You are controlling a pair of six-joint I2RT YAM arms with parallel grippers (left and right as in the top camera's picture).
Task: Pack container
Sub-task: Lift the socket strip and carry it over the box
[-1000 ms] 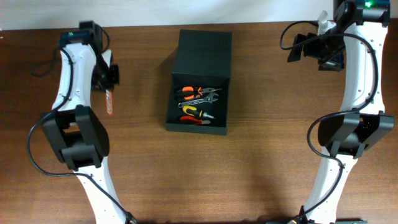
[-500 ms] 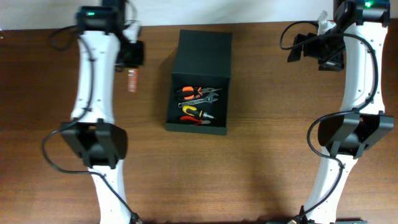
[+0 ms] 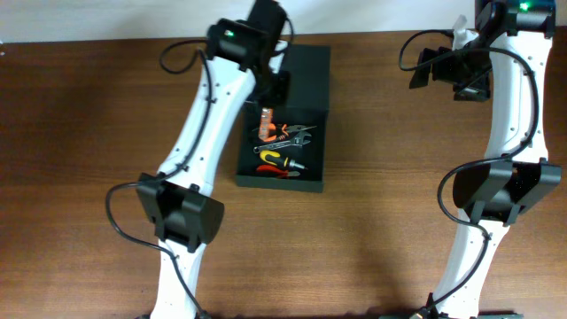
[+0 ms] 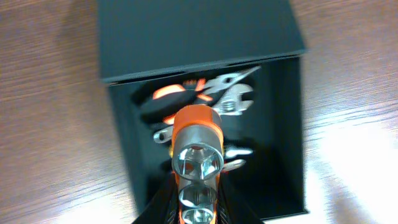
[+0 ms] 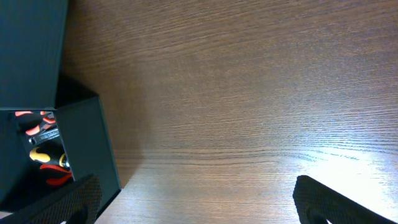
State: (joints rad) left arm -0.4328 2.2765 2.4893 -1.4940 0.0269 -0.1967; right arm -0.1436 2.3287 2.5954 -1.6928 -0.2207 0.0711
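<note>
My left gripper has the orange socket holder. It will let go of it inside the box, between the silver adjustable wrench and the box's side [image 3: 318, 159] [image 4: 266, 132].
The container [image 3: 278, 182] is a dark box with its lid [image 3: 293, 65] folded back flat behind it. Inside lie orange-handled pliers [image 3: 268, 131], a silver adjustable wrench [image 3: 298, 135] and a yellow-handled screwdriver [image 3: 277, 160]. My left gripper [image 3: 269, 99] hangs over the box's back left part, shut on an orange socket holder [image 3: 265, 120]. In the left wrist view the holder [image 4: 198, 127] with its chrome sockets points down at the tools, the gripper [image 4: 198, 213] clamped on its sides. My right gripper [image 3: 446, 69] stands open over bare wood, well right of the box.
The right wrist view shows the container's wall [image 5: 87, 146] at the left and wood grain between the right gripper's [image 5: 199, 208] wide-apart fingers. The right arm's base [image 3: 392, 316] sits at the table's right, the left arm's base [image 3: 182, 217] at the front left.
The left arm has swung from the table's far left to above the open container, carrying the orange socket holder. The right arm has not moved.
</note>
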